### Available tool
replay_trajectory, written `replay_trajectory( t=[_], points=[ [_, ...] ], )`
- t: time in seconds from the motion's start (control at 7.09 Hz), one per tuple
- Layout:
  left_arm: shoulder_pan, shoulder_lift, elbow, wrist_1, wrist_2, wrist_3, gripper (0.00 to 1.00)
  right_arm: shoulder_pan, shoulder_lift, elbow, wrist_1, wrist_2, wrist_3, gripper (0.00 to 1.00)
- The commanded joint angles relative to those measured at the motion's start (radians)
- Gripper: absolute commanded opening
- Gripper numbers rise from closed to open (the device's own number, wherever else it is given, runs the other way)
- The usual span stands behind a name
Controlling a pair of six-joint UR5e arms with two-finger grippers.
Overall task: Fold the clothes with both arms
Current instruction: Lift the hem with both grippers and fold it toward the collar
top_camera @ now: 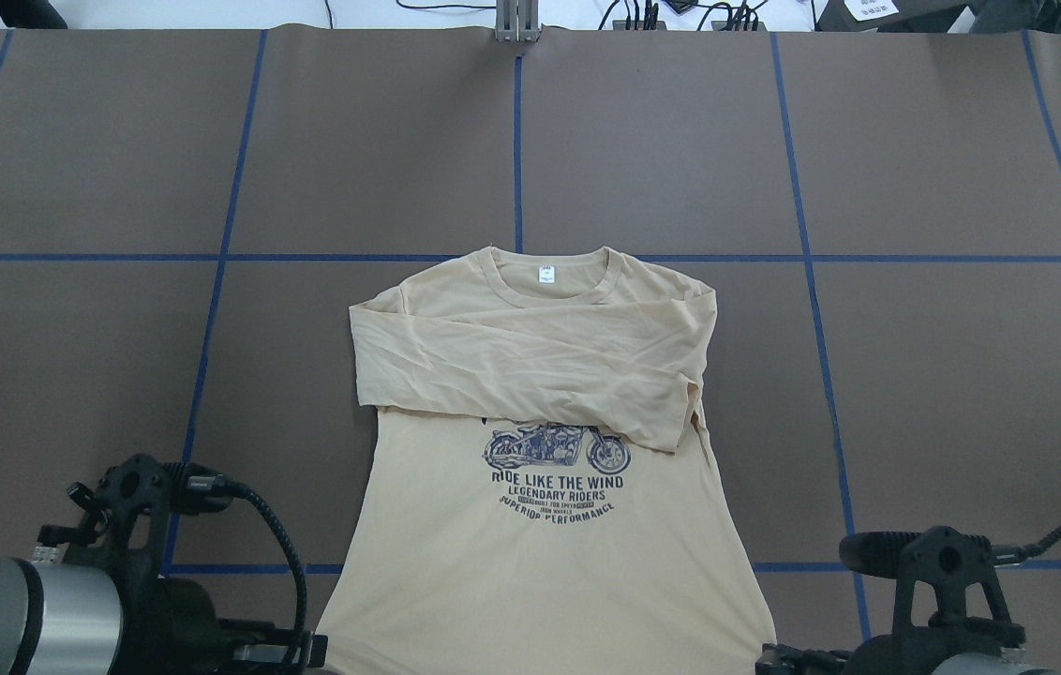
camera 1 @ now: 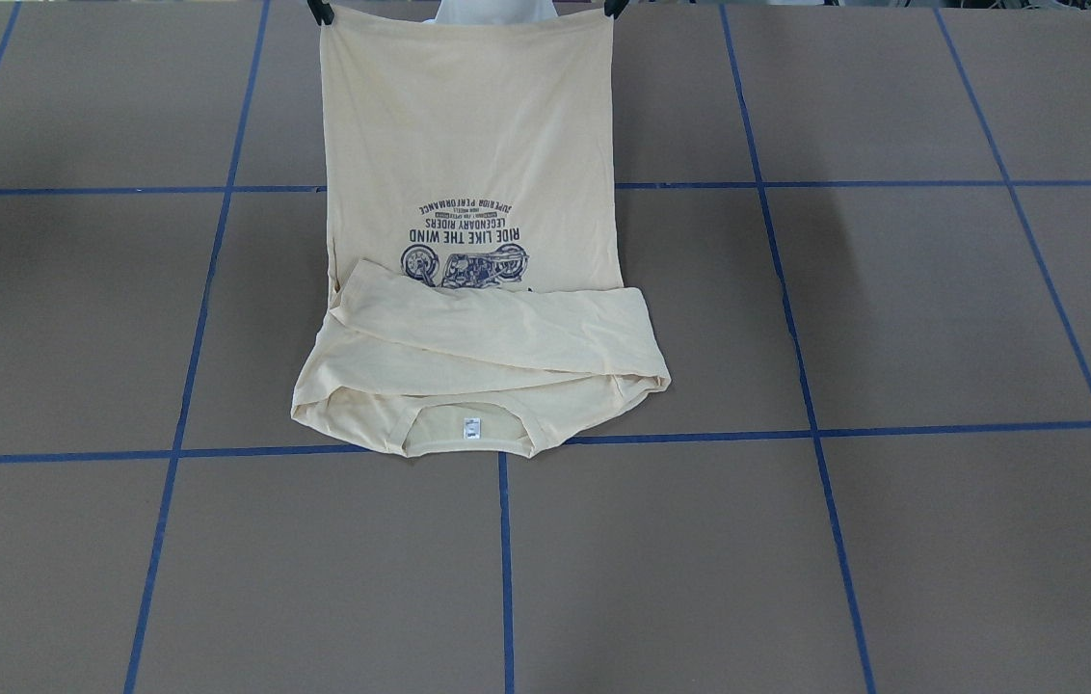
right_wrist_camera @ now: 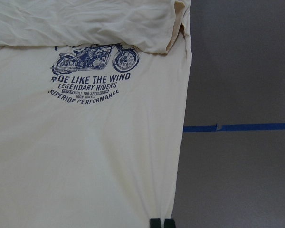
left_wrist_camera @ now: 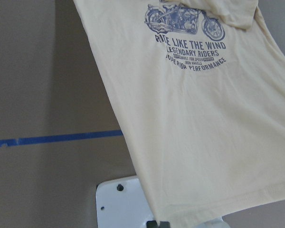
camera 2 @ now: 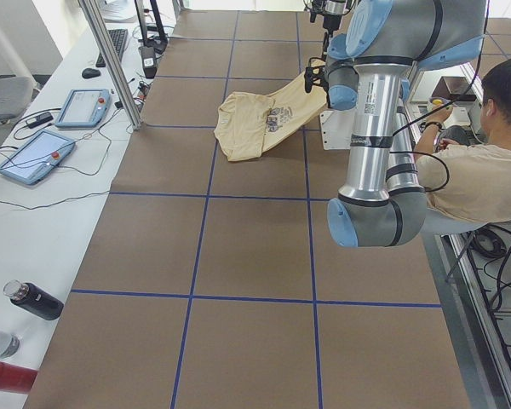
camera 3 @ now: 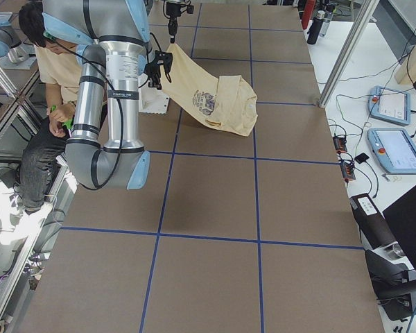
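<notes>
The robot's left gripper needs to release the hem corner, now lifted off the table, on the folded sleeves [camera 1: 636, 365] near the shoulder, just short of the collar.
The cream-yellow T-shirt [top_camera: 540, 553] lies print side up, with its collar and white label [top_camera: 546, 274] at the far end. Both long sleeves [top_camera: 530, 366] are folded across the chest, just above the navy motorcycle print [top_camera: 557, 478]. The hem end is lifted off the table towards the robot's base. My left gripper [camera 1: 615, 8] is shut on one hem corner, and its fingertips [left_wrist_camera: 161, 224] show at the cloth's edge. The right gripper [camera 1: 319, 12] is shut on the other hem corner, its fingertips [right_wrist_camera: 161, 223] pinching the edge.
The brown table [top_camera: 915, 375] is marked with blue tape lines. The white pedestal base [left_wrist_camera: 118, 199] sits under the raised hem. A person [camera 2: 481, 170] sits behind the robot. Tablets [camera 2: 34, 158] and bottles [camera 2: 34, 300] are on the side bench.
</notes>
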Motion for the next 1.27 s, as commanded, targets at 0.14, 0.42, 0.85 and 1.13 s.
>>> replay_trajectory(
  t=[0.14,0.42,0.85,1.13],
  points=[
    [-0.082,-0.064,0.11,0.025,0.025,0.004,0.0,0.147,0.051,-0.065,-0.027,0.003,0.0,0.0],
    [-0.21,-0.223,0.346,0.024,0.051,0.048,0.0,0.304,0.206,-0.243,-0.024,0.007,-0.035,0.0],
    [-0.29,-0.231,0.398,0.02,0.114,0.089,0.0,0.435,0.275,-0.382,-0.018,0.004,-0.08,0.0],
    [-0.325,-0.268,0.463,0.017,0.134,0.105,0.0,0.514,0.378,-0.522,-0.018,0.017,-0.129,0.0]
  ],
)
